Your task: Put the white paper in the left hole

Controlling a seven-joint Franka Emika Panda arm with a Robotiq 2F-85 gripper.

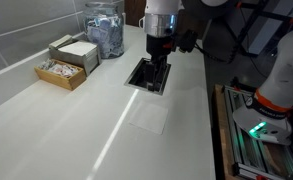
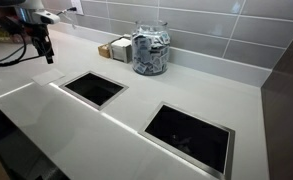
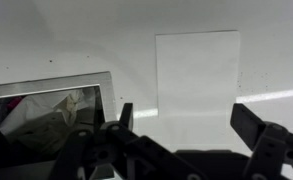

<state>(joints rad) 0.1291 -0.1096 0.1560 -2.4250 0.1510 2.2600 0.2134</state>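
I will close my gripper on the edge of the white paper (image 1: 139, 112) (image 3: 189, 132) that faces the tiled wall, and pinch the paper up off the counter.
The white paper (image 3: 196, 72) lies flat on the white counter; it also shows faintly in an exterior view (image 1: 149, 118). My gripper (image 3: 186, 125) is open and empty, held above the counter over the paper, its dark fingers on either side of it. It also shows in both exterior views (image 1: 158, 55) (image 2: 46, 47). A rectangular hole (image 3: 46, 118) with crumpled waste inside lies just beside the paper. This hole shows in both exterior views (image 1: 149, 75) (image 2: 94, 88). Another hole (image 2: 189, 135) lies further along the counter.
A glass jar (image 1: 104, 30) (image 2: 151, 50) of packets stands by the tiled wall. Two open boxes (image 1: 71, 52) (image 1: 61, 73) sit next to it. The counter edge runs close to the holes, with equipment (image 1: 256, 120) beyond it.
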